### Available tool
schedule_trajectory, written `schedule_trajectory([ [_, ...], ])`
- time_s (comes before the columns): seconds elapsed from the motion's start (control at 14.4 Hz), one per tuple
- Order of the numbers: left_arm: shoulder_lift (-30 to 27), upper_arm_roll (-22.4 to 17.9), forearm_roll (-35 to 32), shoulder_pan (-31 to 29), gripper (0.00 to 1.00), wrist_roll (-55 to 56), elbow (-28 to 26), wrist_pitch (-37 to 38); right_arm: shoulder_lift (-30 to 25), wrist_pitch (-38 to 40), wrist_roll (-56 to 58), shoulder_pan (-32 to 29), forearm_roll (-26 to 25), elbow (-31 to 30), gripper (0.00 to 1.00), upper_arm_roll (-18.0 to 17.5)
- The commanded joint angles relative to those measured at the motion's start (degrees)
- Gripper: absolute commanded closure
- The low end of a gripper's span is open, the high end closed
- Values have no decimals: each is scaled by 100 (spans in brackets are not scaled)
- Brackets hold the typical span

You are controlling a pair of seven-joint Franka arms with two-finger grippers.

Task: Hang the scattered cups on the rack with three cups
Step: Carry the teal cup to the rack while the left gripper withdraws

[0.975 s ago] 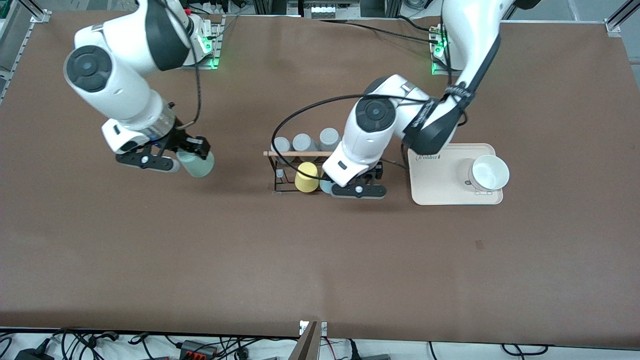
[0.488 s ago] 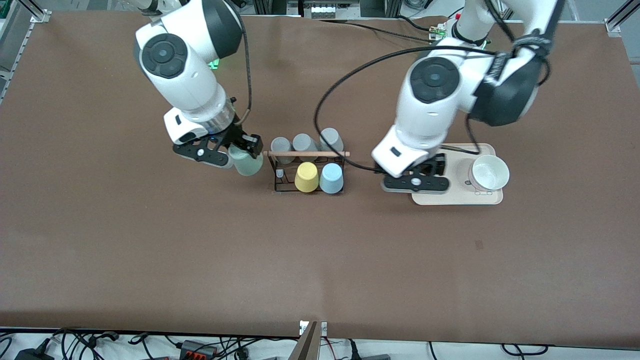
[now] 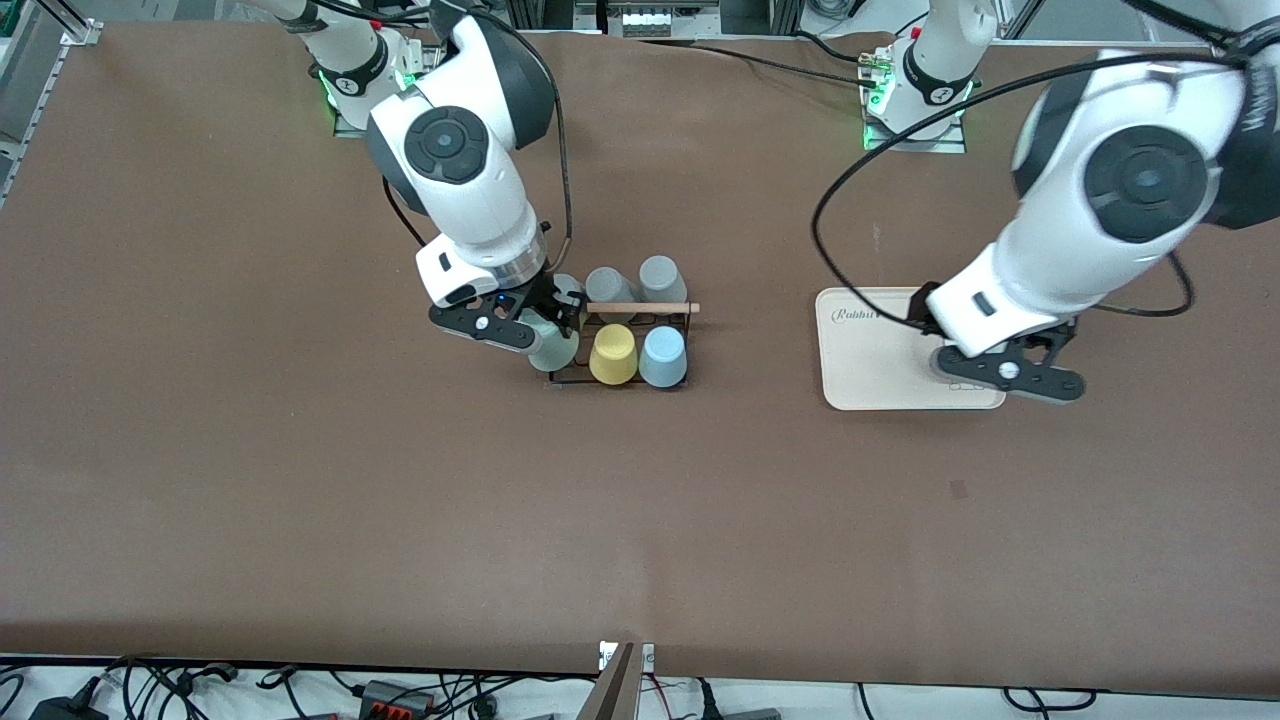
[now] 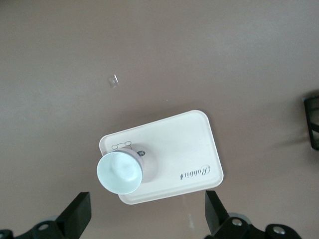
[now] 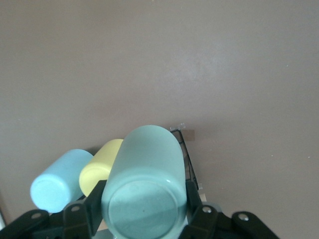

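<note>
Next, I bring my right gripper to the rack's empty end spot (image 3: 564,361) (image 5: 143,172) beside the yellow cup and let go of the pale mint green cup there.
My right gripper (image 3: 545,338) is shut on the pale mint green cup (image 3: 555,350), held bottom-up at the black wire rack's (image 3: 620,378) end toward the right arm. In the right wrist view the mint cup (image 5: 147,174) fills the space between the fingers (image 5: 82,211), over the rack's corner (image 5: 189,159). The light blue cup (image 3: 663,356) sits upside down on the rack beside a yellow cup (image 3: 613,354). My left gripper (image 3: 1005,372) hangs open and holds nothing over the beige tray (image 3: 870,350).
Three grey cups (image 3: 660,272) stand on the rack's row farther from the front camera, past the wooden rod (image 3: 640,307). A white cup (image 4: 119,173) stands on the tray (image 4: 174,144); the left gripper hides it in the front view.
My right gripper carried the mint cup from the right arm's side of the table over to the rack. My left gripper left the rack and rose over the tray.
</note>
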State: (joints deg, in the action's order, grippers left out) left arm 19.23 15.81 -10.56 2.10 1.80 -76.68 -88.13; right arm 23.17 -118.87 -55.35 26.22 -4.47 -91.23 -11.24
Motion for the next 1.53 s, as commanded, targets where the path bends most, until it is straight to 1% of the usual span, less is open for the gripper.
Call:
schedule_trajectory([
  [0.0, -130, 80, 177, -280, 0, -540, 232, 373, 213, 39, -230, 93, -281, 176, 82, -1],
  [0.07, -130, 62, 203, -307, 0, -549, 329, 584, 240, 31, -230, 93, -326, 175, 82, -1],
  [0.21, -138, 71, 631, -552, 0, -514, 505, 1015, 337, 13, -230, 93, -335, 167, 81, -1],
  [0.28, -252, -25, 730, -553, 0, -549, 418, 1025, 381, -83, -239, 93, -335, 158, 81, -1],
  [0.35, -549, -261, 879, -518, 0, -497, 209, 965, 399, -162, -239, 93, -335, 141, 81, -1],
  [0.42, -865, -594, 1211, -509, 0, -496, -237, 964, 425, -189, -239, 93, -335, 140, 81, -1],
  [0.49, -1286, -893, 1510, -474, 0, -470, -877, 860, 477, -215, -239, 93, -344, 140, 81, -1],
  [0.56, -1629, -1052, 1513, -352, 0, -522, -1414, 423, 495, -224, -230, 93, -344, 140, 80, -1],
  [0.63, -2050, -1176, 1443, -264, 0, -540, -1933, -207, 530, -224, -230, 93, -344, 132, 80, -1],
  [0.77, -2641, -1194, 1267, -289, 0, -523, -2690, -1220, 618, -242, -222, 85, -379, 79, 80, -1],
  [0.84, -2695, -1195, 1267, -324, 0, -488, -2781, -1190, 679, -242, -221, 85, -396, 70, 80, -1],
  [1.04, -2652, -1221, 1258, -360, 0, -374, -2738, -1014, 741, -286, -221, 85, -397, 70, 78, -1],
  [1.11, -2617, -1325, 1241, -247, 0, -165, -2703, -987, 776, -312, -221, 85, -397, 70, 72, -1],
  [1.18, -2469, -1526, 1154, -141, 0, -232, -2564, -987, 785, -321, -221, 85, -388, 70, 68, -1],
  [1.25, -2468, -1650, 1144, -70, 0, -355, -2562, -987, 803, -373, -230, 76, -388, 70, 56, -1],
  [1.32, -2468, -1704, 1144, 0, 0, -391, -2571, -1005, 829, -391, -230, 76, -388, 70, 40, -1],
  [1.39, -2468, -1730, 1144, 1, 0, -391, -2571, -996, 847, -391, -230, 76, -388, 70, 18, -1],
  [1.46, -2459, -1722, 1126, -8, 0, -400, -2562, -987, 856, -391, -230, 76, -388, 70, 5, -1],
])
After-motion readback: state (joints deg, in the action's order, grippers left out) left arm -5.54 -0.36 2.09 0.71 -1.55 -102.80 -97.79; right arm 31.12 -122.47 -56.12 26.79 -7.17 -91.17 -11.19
